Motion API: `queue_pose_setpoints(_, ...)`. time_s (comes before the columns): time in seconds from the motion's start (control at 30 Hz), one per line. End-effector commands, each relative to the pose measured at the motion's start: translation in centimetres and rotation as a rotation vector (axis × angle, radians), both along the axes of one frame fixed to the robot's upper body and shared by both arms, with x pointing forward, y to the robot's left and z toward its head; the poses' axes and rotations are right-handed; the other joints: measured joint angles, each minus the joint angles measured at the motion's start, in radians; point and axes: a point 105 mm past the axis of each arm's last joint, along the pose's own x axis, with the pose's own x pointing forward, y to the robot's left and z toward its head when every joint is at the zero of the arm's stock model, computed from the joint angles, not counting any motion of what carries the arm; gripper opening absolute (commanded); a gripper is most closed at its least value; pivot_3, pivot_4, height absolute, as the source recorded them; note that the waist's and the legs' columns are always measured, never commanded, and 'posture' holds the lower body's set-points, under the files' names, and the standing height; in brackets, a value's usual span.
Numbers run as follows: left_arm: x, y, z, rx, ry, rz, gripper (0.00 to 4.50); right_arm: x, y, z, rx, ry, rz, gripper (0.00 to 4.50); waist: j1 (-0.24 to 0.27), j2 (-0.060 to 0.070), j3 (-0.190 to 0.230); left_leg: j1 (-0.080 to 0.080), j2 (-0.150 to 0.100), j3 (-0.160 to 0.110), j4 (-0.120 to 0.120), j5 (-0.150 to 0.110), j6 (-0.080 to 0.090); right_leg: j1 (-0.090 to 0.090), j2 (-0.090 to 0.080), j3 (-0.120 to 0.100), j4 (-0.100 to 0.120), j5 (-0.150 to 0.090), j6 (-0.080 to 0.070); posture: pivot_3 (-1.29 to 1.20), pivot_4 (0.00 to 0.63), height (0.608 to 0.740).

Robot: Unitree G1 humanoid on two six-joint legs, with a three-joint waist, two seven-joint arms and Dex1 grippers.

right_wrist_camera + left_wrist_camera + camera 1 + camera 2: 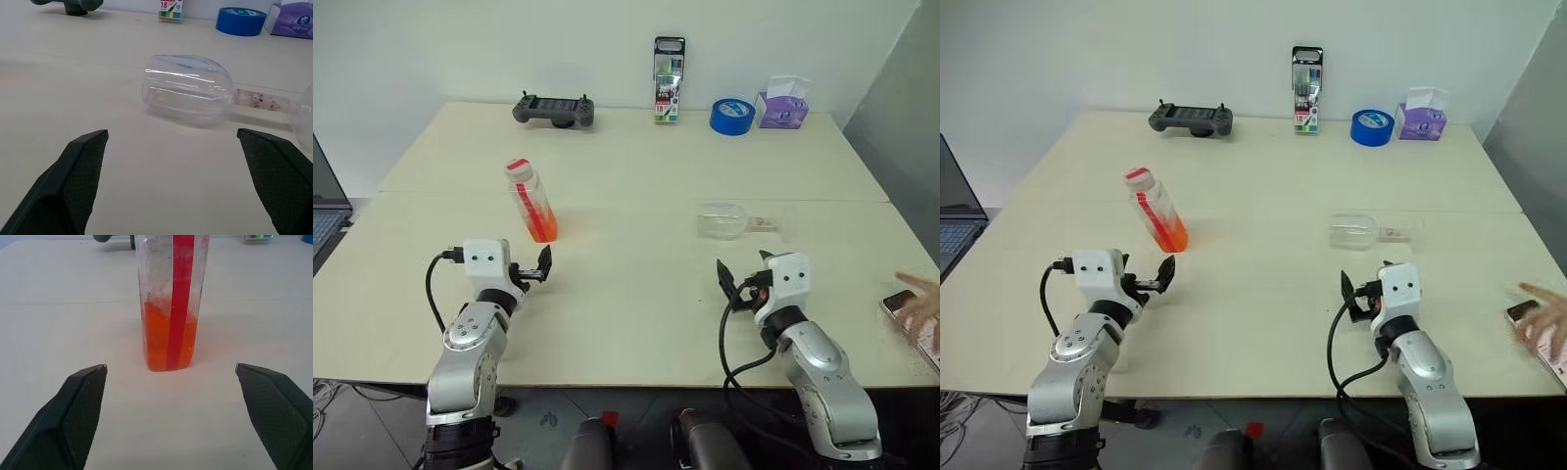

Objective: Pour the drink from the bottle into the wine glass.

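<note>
My left gripper should grip around the middle of the bottle (534, 206) (172, 291), under its cap and close to the top of the orange-red drink.
The bottle (530, 201) stands upright on the table's left half, its red-and-white cap (517, 167) on, a red strip down its side. The orange-red drink (168, 340) fills its lower part. My left gripper (538, 266) hovers just in front of it, open, its fingertips (90, 382) spread wider than the bottle and apart from it. The wine glass (724, 220) lies on its side on the right half, bowl (186, 88) to the left, stem (259, 100) pointing right. In front of it my right gripper (744, 272) is open and holds nothing.
Along the table's far edge sit a grey game controller (554, 110), a marker pack (669, 80), a blue tape roll (732, 116) and a purple tissue pack (781, 106). A laptop (323, 220) is at the left edge. A person's hand (920, 308) rests by a phone at the right edge.
</note>
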Motion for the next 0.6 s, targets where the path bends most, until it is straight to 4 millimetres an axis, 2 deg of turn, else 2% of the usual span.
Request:
queue_pose_setpoints(0.03,-0.3,0.68,1.57,0.028,-0.051,0.027,4.49,-0.25,-0.14,1.6,0.008,-0.069,0.003,4.5,0.0,0.0,0.0,0.0,0.0,0.0,0.0,0.0,0.0,0.0,0.0,0.0,0.0,0.0,0.0,0.0,0.15,0.74)
queue_pose_setpoints(0.6,-0.37,0.06,1.96,-0.007,-0.076,0.003,4.49,-0.17,-0.03,1.69,0.006,-0.075,0.012,4.5,0.0,0.0,0.0,0.0,0.0,0.0,0.0,0.0,0.0,0.0,0.0,0.0,0.0,0.0,0.0,0.0,0.15,0.74)
